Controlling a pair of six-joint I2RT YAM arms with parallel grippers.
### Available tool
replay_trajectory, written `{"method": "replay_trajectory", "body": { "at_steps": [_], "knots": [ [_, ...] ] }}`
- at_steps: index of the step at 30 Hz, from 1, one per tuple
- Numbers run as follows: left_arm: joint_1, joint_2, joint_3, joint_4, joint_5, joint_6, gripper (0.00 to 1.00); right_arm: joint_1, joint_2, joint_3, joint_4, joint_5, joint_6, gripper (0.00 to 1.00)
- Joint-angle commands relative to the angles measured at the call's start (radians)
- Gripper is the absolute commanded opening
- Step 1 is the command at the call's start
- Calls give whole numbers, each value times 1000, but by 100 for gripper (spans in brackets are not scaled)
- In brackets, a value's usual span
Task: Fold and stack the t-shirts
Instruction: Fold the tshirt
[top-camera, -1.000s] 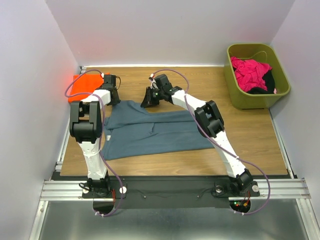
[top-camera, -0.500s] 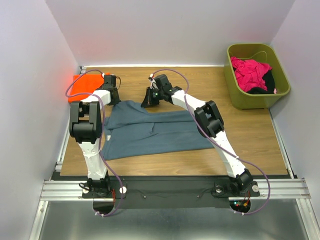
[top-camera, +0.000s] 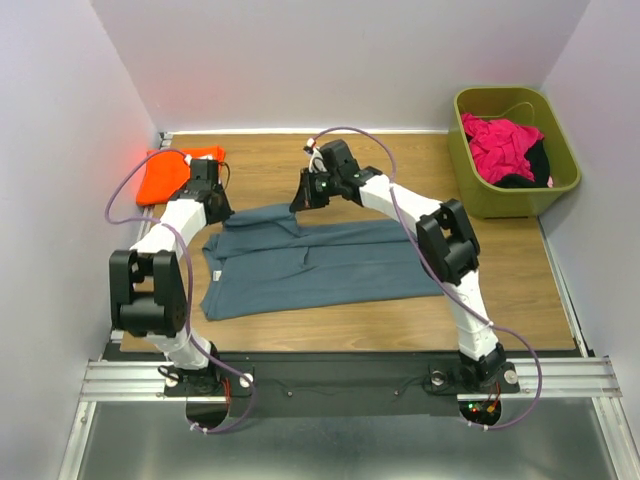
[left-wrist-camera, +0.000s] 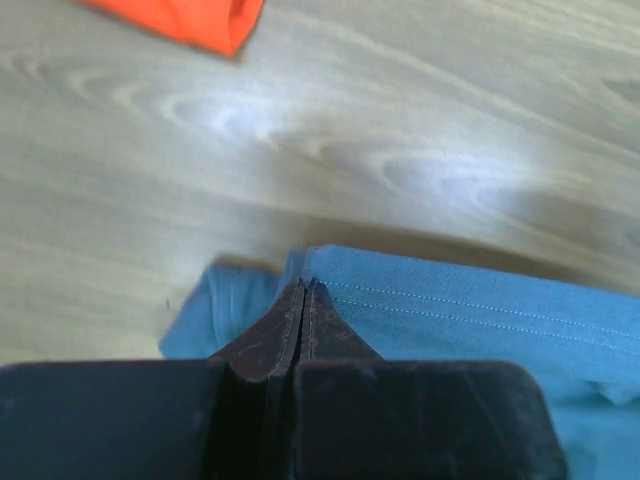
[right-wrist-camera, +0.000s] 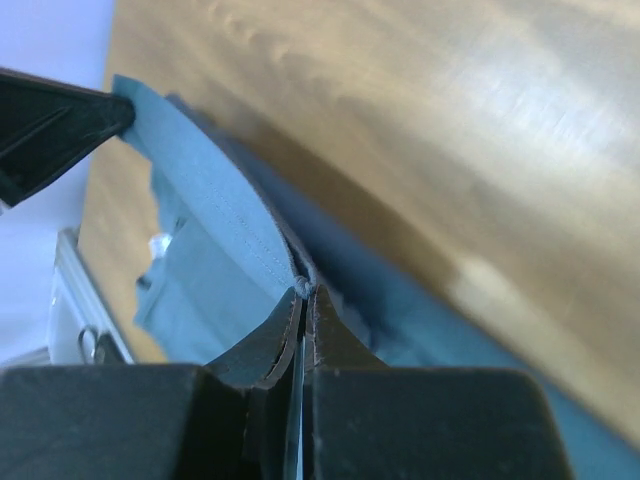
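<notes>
The robot's left gripper should release the lifted hem, now stretched between both grippers, on the slate blue-grey t-shirt's near part (top-camera: 227, 300), close to the shirt's white tag.
The slate blue-grey t-shirt (top-camera: 310, 262) lies spread across the middle of the wooden table. My left gripper (top-camera: 210, 203) is shut on its far left hem (left-wrist-camera: 420, 300). My right gripper (top-camera: 304, 193) is shut on its far edge (right-wrist-camera: 215, 190) and holds it lifted a little off the table. The hem hangs stretched between both grippers. The bright orange t-shirt (top-camera: 165, 178) lies at the far left corner, behind my left gripper; it also shows in the left wrist view (left-wrist-camera: 190, 20).
An olive-green bin (top-camera: 560, 180) holding pink and black clothes (top-camera: 505, 148) stands at the far right. White walls close in the table on the left, back and right. Bare wood (top-camera: 400, 170) lies between the shirt and the bin.
Both grippers have lifted the shirt's far edge and drawn it toward the near side. The left arm swung outward to the left, and the orange shirt shows more.
</notes>
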Motion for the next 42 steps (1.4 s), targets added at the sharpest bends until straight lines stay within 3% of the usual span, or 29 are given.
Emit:
{"method": "replay_trajectory", "body": {
  "at_steps": [1,20,36,42],
  "knots": [
    [3,-93,-68,-84,17,-73,0,33,-110,-99,22,-11,-26,1],
    [2,-515,-304,-320,29,-274,0,154,-360,-496,10,-54,31,1],
    [2,-653,-455,-397,147,-321,0,171,-394,-593,-76,-118,8,1],
    [2,-617,-452,-391,135,-300,5,176,-366,-601,-79,-95,6,2]
  ]
}}
